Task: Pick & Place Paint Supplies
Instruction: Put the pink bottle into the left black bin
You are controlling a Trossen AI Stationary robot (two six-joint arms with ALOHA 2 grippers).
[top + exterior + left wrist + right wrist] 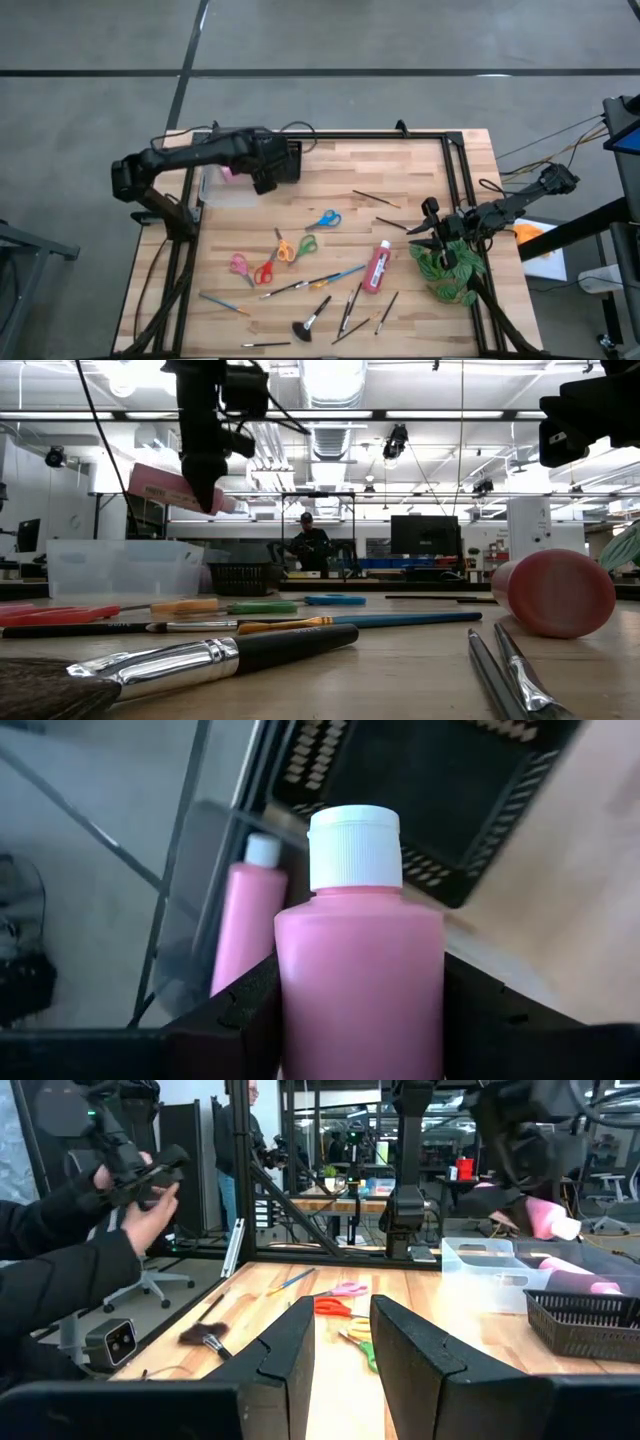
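Note:
Next, I let go of the pink paint bottle with my left gripper in the smoky black bin, next to the second pink bottle.
My left gripper (pixel 262 178) hangs over the table's far left, shut on a pink paint bottle (pixel 358 970) with a white cap. Below it, a second pink bottle (pixel 245 920) lies in the clear tub (pixel 225 190), and the black tray (pixel 440 790) stands beside the tub. On the table lie a red tube (pixel 377 267), blue-handled scissors (pixel 323 220), four more pairs of scissors (pixel 268 262) and several thin brushes (pixel 310 284). My right gripper (pixel 340 1350) waits at the right edge by the plant, open, with nothing between its fingers. My left gripper pinches the pink bottle's body (pixel 300 980) between its two fingers (pixel 240 1020), one on each side. The fingers slant down from above and lie across the bottle, whose white cap (pixel 353 845) points off to the side of the fingers. The bottle is lifted clear and tilted, above the tub.
A green leafy plant (pixel 447 265) stands at the right edge under my right arm. A wide black brush (pixel 305 328) lies near the front edge. A person's hand (pixel 140 1210) holds a controller in the room beyond the table.

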